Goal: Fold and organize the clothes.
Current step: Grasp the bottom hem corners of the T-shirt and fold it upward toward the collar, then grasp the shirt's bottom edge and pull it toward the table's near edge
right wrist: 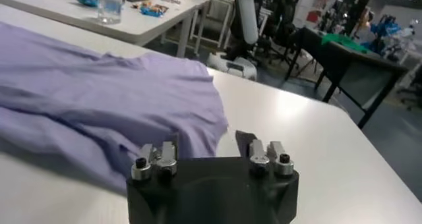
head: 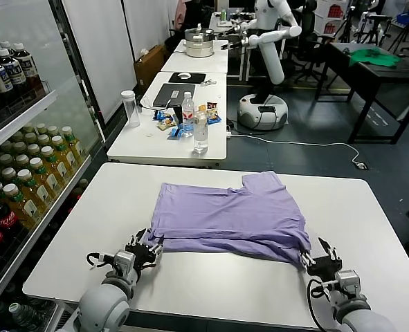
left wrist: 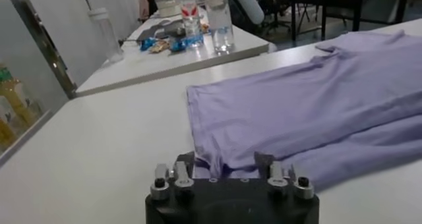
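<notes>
My left gripper and right gripper are to pinch the near corners (head: 153, 242) and pull the T-shirt closer before folding, because the T-shirt's far edge lies deep across the table.
The clothes are one lavender T-shirt (head: 228, 216), folded across the middle of the white table (head: 79, 235). My left gripper (head: 146, 247) sits low at the shirt's near left corner. In the left wrist view the left gripper (left wrist: 224, 162) stands open, with a loose bunch of the shirt's hem (left wrist: 217, 154) lying between its fingers, not pinched. My right gripper (head: 319, 254) is at the near right corner. From the right wrist, the right gripper (right wrist: 209, 143) is open too, and the shirt's edge (right wrist: 191, 130) reaches one finger while the other stands over bare table (right wrist: 310, 133).
A glass-fronted shelf of drink bottles (head: 21, 187) runs along the left. Behind my table stands a second table (head: 142, 142) with water bottles (head: 200, 130), snacks and a laptop. Farther back are another robot (head: 265, 66) and a dark table with a green cloth (head: 374, 58).
</notes>
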Action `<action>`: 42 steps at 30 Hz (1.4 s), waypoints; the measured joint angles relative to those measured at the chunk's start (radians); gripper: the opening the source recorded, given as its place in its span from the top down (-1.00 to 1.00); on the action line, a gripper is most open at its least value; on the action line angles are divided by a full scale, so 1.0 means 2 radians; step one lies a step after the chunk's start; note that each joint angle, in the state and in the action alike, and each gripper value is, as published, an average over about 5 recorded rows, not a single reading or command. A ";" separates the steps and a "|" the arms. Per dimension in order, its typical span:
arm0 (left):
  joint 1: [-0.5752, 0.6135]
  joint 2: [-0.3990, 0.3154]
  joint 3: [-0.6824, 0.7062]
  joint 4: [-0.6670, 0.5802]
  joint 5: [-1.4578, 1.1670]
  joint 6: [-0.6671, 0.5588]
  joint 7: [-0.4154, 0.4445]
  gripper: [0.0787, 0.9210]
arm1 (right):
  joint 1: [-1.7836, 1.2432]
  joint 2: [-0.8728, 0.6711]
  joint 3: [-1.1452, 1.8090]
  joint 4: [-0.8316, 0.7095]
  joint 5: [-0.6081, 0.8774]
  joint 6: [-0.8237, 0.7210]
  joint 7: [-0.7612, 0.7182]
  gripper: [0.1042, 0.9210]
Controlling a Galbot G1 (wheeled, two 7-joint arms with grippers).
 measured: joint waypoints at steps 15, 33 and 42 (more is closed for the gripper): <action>-0.006 -0.027 -0.001 0.023 -0.030 0.005 -0.009 -0.14 | -0.007 0.009 -0.012 -0.008 0.055 -0.018 -0.010 -0.12; 0.004 -0.016 -0.018 0.014 -0.095 0.008 -0.003 0.89 | -0.028 -0.020 0.010 -0.005 0.111 -0.031 -0.040 0.96; 0.034 -0.001 -0.031 -0.015 -0.100 0.009 0.001 0.89 | -0.089 -0.022 0.046 0.032 0.110 -0.026 -0.053 0.97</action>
